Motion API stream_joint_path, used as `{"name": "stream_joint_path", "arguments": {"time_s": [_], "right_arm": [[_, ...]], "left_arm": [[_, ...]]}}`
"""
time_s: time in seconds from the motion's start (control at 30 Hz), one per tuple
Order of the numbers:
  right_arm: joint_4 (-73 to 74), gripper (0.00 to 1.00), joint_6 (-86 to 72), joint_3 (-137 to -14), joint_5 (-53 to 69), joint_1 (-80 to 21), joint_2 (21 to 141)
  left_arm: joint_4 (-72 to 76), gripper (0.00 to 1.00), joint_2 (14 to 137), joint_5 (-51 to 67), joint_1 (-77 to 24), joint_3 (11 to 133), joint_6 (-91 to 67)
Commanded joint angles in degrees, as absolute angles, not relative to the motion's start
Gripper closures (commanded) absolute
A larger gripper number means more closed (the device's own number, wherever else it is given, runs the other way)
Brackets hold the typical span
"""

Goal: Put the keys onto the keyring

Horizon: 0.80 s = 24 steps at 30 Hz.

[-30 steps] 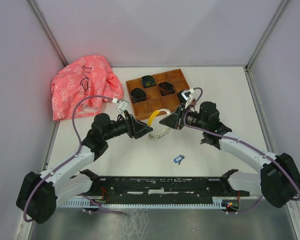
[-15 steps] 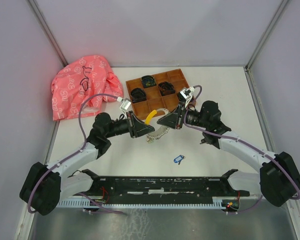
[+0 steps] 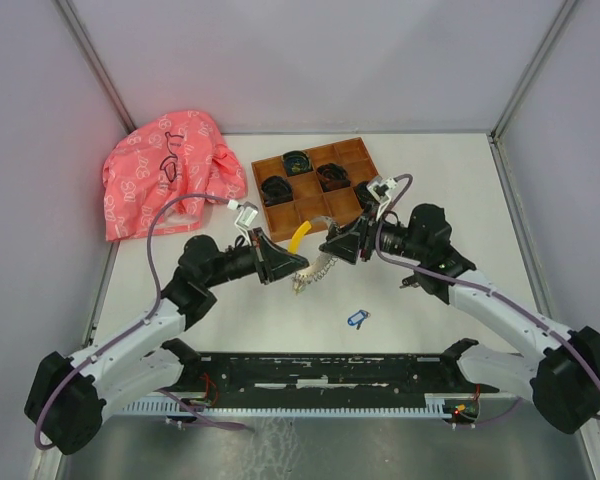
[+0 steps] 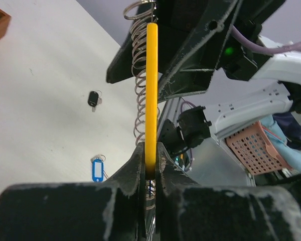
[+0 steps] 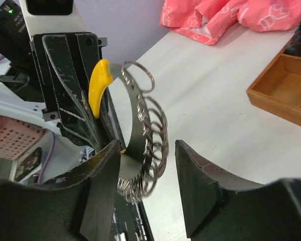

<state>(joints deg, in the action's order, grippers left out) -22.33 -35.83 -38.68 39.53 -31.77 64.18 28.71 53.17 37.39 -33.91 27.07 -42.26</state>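
Note:
The keyring has my right gripper around its middle, above its lower end, so I should back the gripper off and grab the keyring by that lower end [image 3: 303,279].
The keyring [image 3: 317,266] is a curved flat metal plate with rings [image 5: 153,125] along its edge and a yellow grip [image 4: 151,90], held in the air between the two arms. My left gripper [image 3: 280,262] is shut on the lower end of the yellow grip [image 5: 97,85], its jaws pressed flat against it. My right gripper [image 5: 148,149] is open, one finger on each side of the rings [image 4: 139,75] with a gap on its right side. The blue-headed key [image 3: 357,319] lies on the table in front of the grippers. The black-headed key [image 4: 93,98] lies farther off on the table.
A wooden tray [image 3: 352,152] with dark coiled bundles stands just behind the grippers. A pink cloth [image 3: 165,180] lies at the back left. A black rail [image 3: 310,375] runs along the near edge between the arm bases.
My left gripper has shut onto the yellow grip and shifted slightly right. My right gripper, shut on the rings before, has opened around them.

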Motion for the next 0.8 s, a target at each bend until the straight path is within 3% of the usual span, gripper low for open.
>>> {"name": "stream_joint_path", "arguments": {"time_s": [0.0, 0.23, 0.5, 0.77], "right_arm": [[-15.0, 0.42, -26.1, -38.9, 32.1, -31.7, 58.0], [-15.1, 0.33, -21.4, -33.6, 27.8, -32.6, 50.5], [-20.9, 0.36, -10.3, -27.3, 17.4, -43.9, 46.8], [-36.0, 0.42, -3.3, -20.3, 12.1, -49.6, 47.2]], "left_arm": [[26.4, 0.97, 48.9, 25.5, -36.0, 28.7, -39.0], [31.9, 0.97, 48.3, 14.0, -40.4, 26.7, -39.1], [40.4, 0.97, 50.4, 8.4, -42.5, 25.9, -40.8], [43.2, 0.97, 50.4, 5.2, -43.6, 24.4, -42.4]]}}
